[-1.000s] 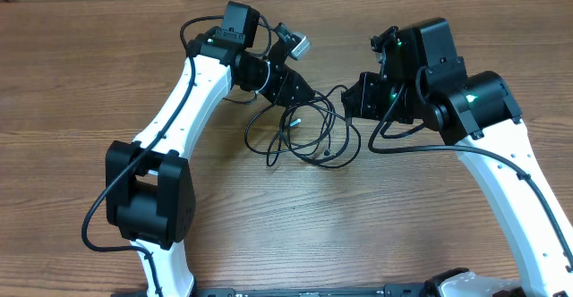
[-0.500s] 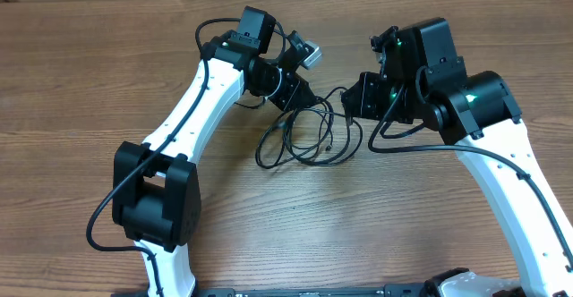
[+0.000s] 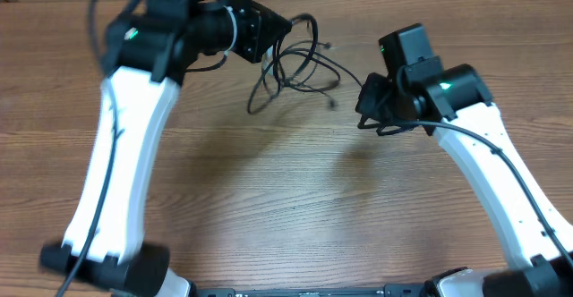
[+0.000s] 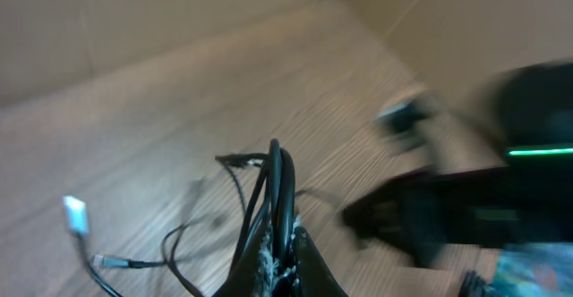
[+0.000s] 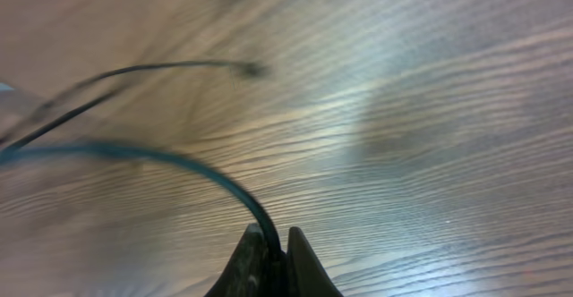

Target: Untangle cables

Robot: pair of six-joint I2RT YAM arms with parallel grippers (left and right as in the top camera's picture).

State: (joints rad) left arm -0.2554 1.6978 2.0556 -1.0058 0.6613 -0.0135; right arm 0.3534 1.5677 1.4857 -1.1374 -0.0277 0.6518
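Next, my right gripper lets go of the strand of cable on the bare wooden table [image 3: 389,141] just under that gripper's fingers, beside the gripper's shadow.
The cables [image 3: 295,60] are thin black cords hanging in loose loops above the far middle of the table. My left gripper [image 3: 273,30] is raised high and shut on a bunch of the cable strands [image 4: 279,190]. A silver-tipped plug [image 4: 75,211] dangles at the left of the left wrist view. My right gripper [image 3: 365,109] is shut on one cable strand [image 5: 179,158], which arcs away to the left in the right wrist view. The cable hangs slack between the two grippers.
The wooden table [image 3: 286,199] lies under both arms. A cardboard wall [image 4: 134,11] stands along the table's far edge. The right arm [image 4: 501,181] shows blurred in the left wrist view.
My left arm has lifted sharply up and away with the cable bundle. The loops have left the table and moved toward the far edge. My right gripper has shifted slightly toward the near right, still holding its strand.
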